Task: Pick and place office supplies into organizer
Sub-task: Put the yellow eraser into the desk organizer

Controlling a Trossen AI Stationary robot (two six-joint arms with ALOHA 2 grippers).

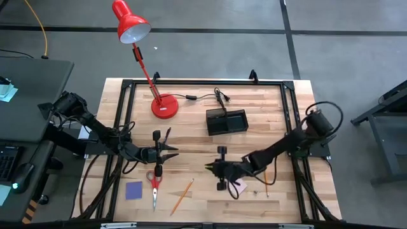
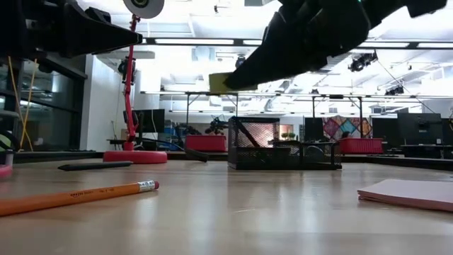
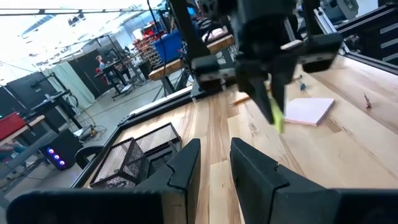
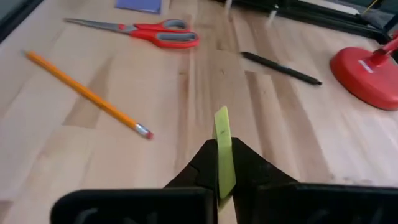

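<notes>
My right gripper will let go of the yellow piece inside the near, lamp-side corner of the black organizer (image 1: 213, 128).
My right gripper (image 1: 210, 166) hovers above the table's near middle, shut on a small yellow piece (image 4: 222, 134). The piece also shows in the low view (image 2: 221, 83). The black organizer (image 1: 208, 122) stands at the far middle. On the wood to the left lie the red-handled scissors (image 1: 154, 181), an orange pencil (image 1: 182, 196) and a blue pad (image 1: 133, 190). A pink pad (image 1: 238, 186) lies under the right gripper. My left gripper (image 1: 173, 152) hangs open over the left half with nothing between its fingers. My right gripper pinches the yellow piece between its two fingers, which close on its flat faces (image 4: 224, 177). The piece's free end (image 4: 221, 118) sticks out past the fingertips. The fingers slant down from the table's right side toward its left. The piece hangs clear of the table.
A red desk lamp stands with its round base (image 1: 164, 105) at the far left, its cable (image 1: 203, 97) running toward the organizer. A black pen (image 4: 281, 67) lies near the lamp's base. Bare wood lies between the grippers and the organizer.
</notes>
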